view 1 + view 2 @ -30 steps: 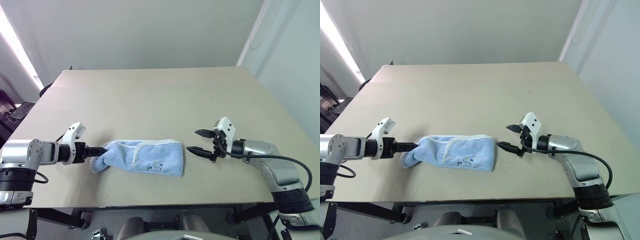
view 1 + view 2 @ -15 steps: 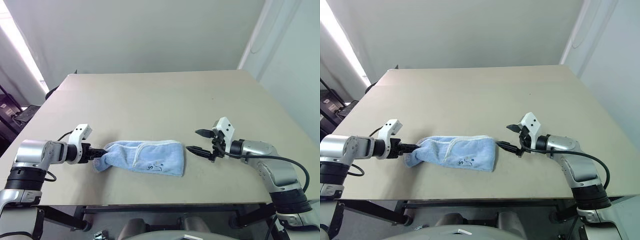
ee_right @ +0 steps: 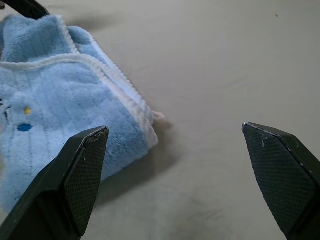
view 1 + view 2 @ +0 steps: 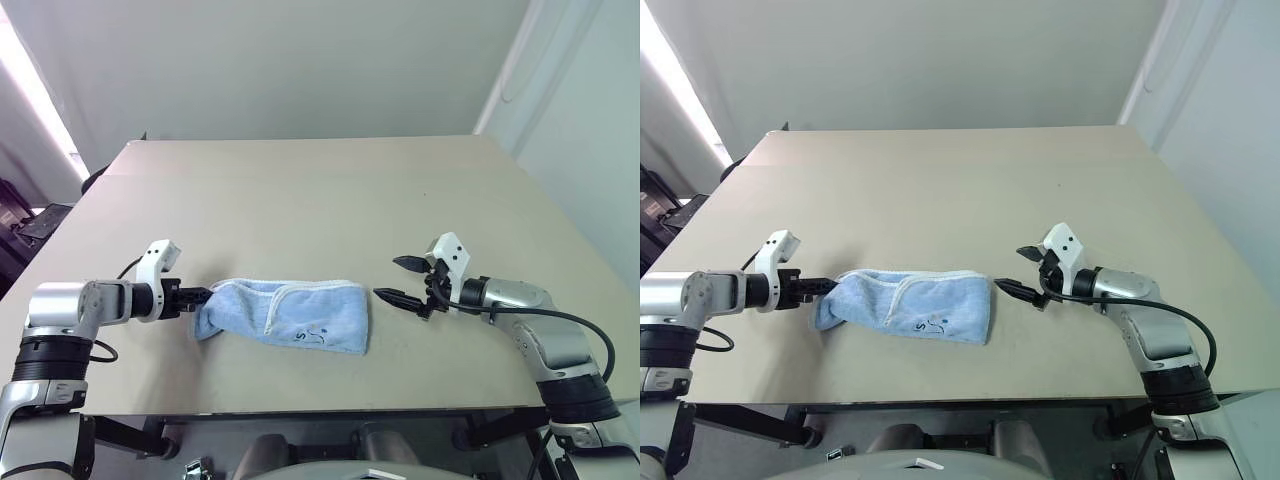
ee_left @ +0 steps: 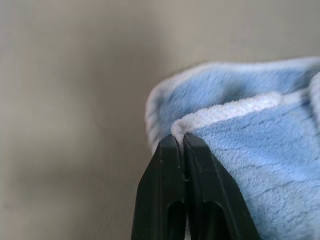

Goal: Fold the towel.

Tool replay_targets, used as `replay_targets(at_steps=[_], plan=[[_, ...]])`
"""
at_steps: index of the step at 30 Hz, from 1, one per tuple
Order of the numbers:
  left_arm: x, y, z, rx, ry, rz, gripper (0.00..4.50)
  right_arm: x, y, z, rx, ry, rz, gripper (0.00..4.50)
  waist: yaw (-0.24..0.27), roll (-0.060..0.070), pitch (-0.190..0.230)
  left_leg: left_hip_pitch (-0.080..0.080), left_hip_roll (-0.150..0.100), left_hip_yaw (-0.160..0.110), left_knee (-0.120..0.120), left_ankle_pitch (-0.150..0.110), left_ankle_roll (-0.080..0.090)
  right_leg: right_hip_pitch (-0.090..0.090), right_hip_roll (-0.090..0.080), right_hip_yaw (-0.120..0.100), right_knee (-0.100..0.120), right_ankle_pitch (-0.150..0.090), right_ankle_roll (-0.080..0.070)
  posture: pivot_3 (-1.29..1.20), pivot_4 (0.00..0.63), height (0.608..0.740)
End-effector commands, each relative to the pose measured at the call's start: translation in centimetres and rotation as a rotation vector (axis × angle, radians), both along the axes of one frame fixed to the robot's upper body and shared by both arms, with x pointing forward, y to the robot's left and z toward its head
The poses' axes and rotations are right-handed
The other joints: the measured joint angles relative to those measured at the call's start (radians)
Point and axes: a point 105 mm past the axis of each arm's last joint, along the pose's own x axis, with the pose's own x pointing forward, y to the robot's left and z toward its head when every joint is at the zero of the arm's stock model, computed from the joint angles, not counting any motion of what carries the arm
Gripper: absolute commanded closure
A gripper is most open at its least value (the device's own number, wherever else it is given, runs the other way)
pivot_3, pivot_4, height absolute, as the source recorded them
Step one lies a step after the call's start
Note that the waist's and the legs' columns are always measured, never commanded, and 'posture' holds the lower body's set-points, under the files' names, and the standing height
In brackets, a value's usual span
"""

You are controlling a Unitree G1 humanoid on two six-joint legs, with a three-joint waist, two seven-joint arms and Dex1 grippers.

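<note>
The left gripper pinches just the top layer's white edging, with the lower layer's edge outside it, so it should open and grip both layers [image 5: 166, 118] before folding.
The towel [image 4: 290, 315] is a light-blue terry cloth with white piping, lying bunched in a long strip near the table's front edge, a small dark mark on its top layer. My left gripper [image 4: 204, 295] is shut on the towel's left end; the left wrist view shows its black fingers [image 5: 172, 165] pinching the white edging [image 5: 220, 112]. My right gripper [image 4: 398, 281] stands open just off the towel's right end, apart from it. In the right wrist view its two fingertips [image 3: 82, 165] frame the towel's corner [image 3: 145, 132] on bare table.
The beige table [image 4: 320, 200] stretches far behind the towel with bare surface. Its front edge [image 4: 320, 408] runs close below the towel. Dark equipment [image 4: 25, 225] sits off the table's left side.
My left gripper has shut on the towel's left end and lifted it slightly, drawing that end into a tighter point. The right gripper has stayed open in place.
</note>
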Motion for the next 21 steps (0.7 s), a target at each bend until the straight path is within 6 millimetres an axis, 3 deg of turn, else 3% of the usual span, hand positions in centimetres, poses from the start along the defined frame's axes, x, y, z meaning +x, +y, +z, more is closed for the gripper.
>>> replay_targets(at_steps=[1,8,12,16,19,21], plan=[[0.9,1.1,2.4,0.003,-0.079,0.018,4.48,0.7,0.7,1.1,0.005,-0.059,0.013,0.00,0.002,0.000,0.000,-0.003,0.000,0.000,0.000,0.000,0.000,-0.003,0.000,0.000,0.001,0.000,0.000,0.00,0.000,0.740],[0.9,1.7,1.7,0.094,-0.061,-0.007,4.48,1.0,0.7,1.0,-0.004,-0.060,0.008,0.00,0.005,0.000,0.000,-0.006,0.000,0.000,0.000,0.000,0.000,-0.007,0.000,0.000,0.002,0.000,0.000,0.00,0.000,0.740],[1.5,0.2,0.8,0.067,-0.132,-0.049,4.48,1.1,0.9,1.0,-0.001,-0.063,0.009,0.00,0.006,0.000,0.000,-0.006,0.000,0.000,0.000,0.000,0.000,-0.007,0.000,0.000,0.002,0.000,0.000,0.00,0.000,0.740],[2.5,-0.6,0.6,0.039,-0.197,-0.046,3.43,1.1,1.0,0.9,-0.004,-0.065,0.009,0.00,0.007,0.000,0.000,-0.006,0.000,0.000,0.001,0.000,0.000,-0.007,0.000,0.000,0.002,0.001,0.000,0.00,0.000,0.740],[2.0,-1.4,-0.3,0.040,-0.132,-0.098,2.44,1.1,0.8,0.9,-0.008,-0.066,0.004,0.00,0.003,-0.001,0.000,-0.006,0.000,0.001,0.000,0.000,0.000,-0.007,0.000,0.000,0.002,0.001,0.000,0.00,0.000,0.740],[1.7,-1.3,-1.1,0.079,-0.100,-0.116,2.44,1.1,0.7,1.0,-0.008,-0.066,0.000,0.00,0.004,-0.001,0.000,-0.006,0.000,0.001,0.000,0.000,0.000,-0.007,0.000,0.000,0.002,0.001,0.000,0.00,0.000,0.740]])
